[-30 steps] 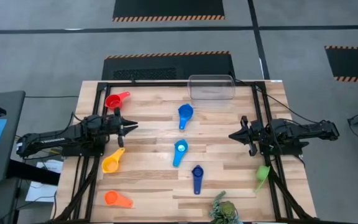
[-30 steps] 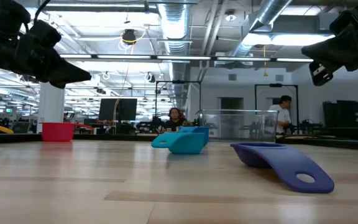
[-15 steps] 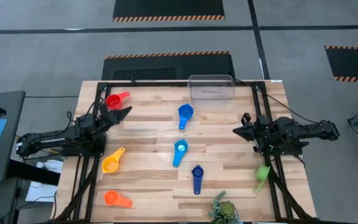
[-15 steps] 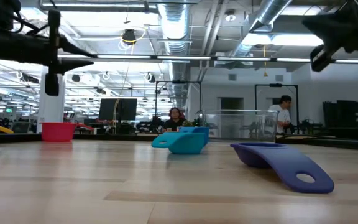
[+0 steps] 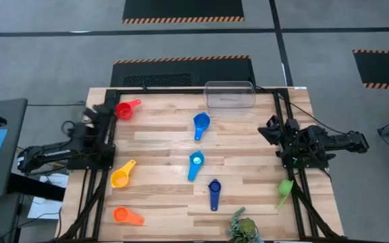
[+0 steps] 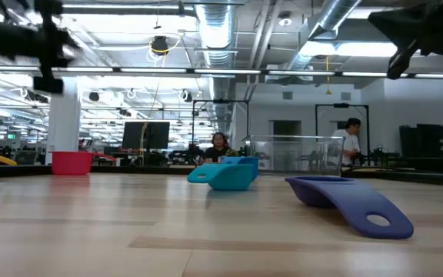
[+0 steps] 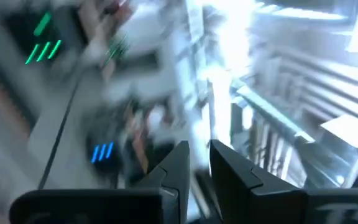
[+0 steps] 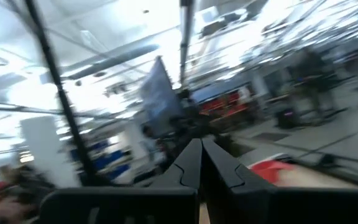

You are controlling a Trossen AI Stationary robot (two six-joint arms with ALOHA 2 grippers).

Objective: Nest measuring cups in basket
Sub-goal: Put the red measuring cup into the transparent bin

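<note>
My left gripper is to go to the red cup's rim (image 5: 126, 117) next. It will close there and leave the cup's handle free.
The measuring cups lie apart on the wooden table: red (image 5: 127, 109) at the far left, blue (image 5: 201, 124), light blue (image 5: 194, 164) and dark blue (image 5: 214, 193) down the middle, yellow (image 5: 121, 175) and orange (image 5: 127, 216) at the left, green (image 5: 286, 190) at the right. The clear basket (image 5: 229, 94) stands at the far edge. My left gripper (image 7: 197, 162) hangs raised just left of the red cup (image 5: 105, 111), tipped upward, a narrow gap between its fingers and nothing in it. My right gripper (image 8: 201, 155) is shut and empty, raised at the right side (image 5: 267, 128).
A green leafy plant (image 5: 243, 228) sits at the near edge, right of the dark blue cup. Black frame rails (image 5: 107, 142) run along the table's left and right sides under the arms. People stand in the room beyond the far edge (image 6: 218, 146).
My left gripper has drawn back toward the table's left and far edges, risen, rolled about its own line and tipped upward. My right gripper has pulled slightly toward the right edge and tipped upward. No cup has moved.
</note>
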